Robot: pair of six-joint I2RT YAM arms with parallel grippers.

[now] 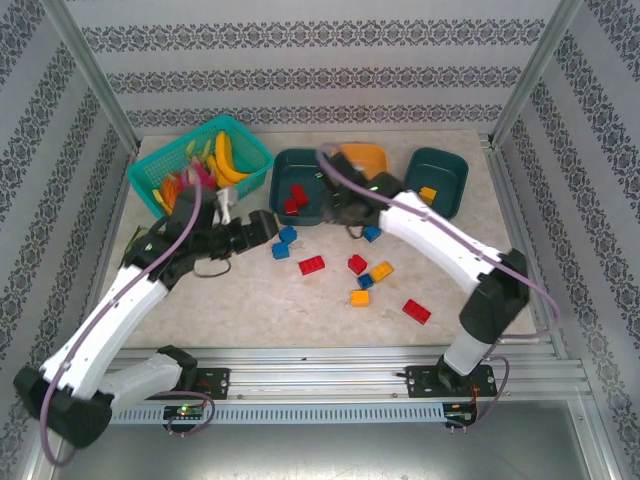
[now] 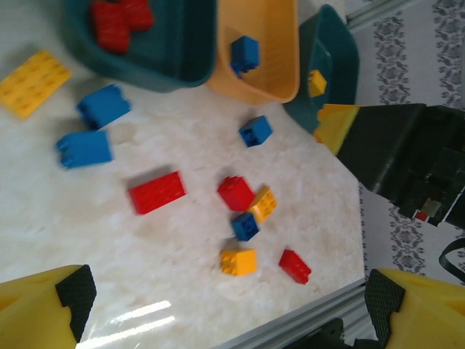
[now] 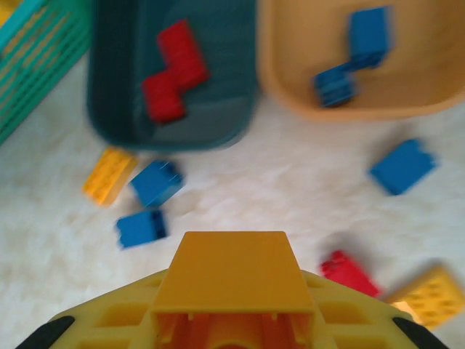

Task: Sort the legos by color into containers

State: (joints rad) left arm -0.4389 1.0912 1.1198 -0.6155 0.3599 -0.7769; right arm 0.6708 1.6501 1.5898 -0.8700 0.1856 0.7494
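Note:
My right gripper is going to release the yellow-orange lego in the dark teal container (image 1: 418,203), setting it free just in front of the yellow lego that is there. The yellow-orange lego is still held above the table.
My right gripper (image 3: 232,323) is shut on a yellow-orange lego (image 3: 232,269), held above the table in front of the left dark teal container (image 3: 109,109), which holds red legos (image 3: 174,69). The orange container (image 3: 290,87) holds blue legos (image 3: 360,54). The right dark teal container (image 1: 437,180) has a yellow lego (image 1: 427,194) in it. Loose red (image 2: 156,192), blue (image 2: 85,149) and yellow (image 2: 238,261) legos lie on the table. My left gripper (image 2: 232,305) is open above them, with nothing between its fingers. In the top view it (image 1: 262,226) sits left of the right gripper (image 1: 345,208).
A bright teal lattice basket (image 1: 200,165) of toy fruit stands at the back left, just behind my left arm. A flat yellow plate brick (image 2: 33,82) lies in front of the left container. The table's front rail (image 1: 330,375) runs past the nearest red brick (image 1: 416,311).

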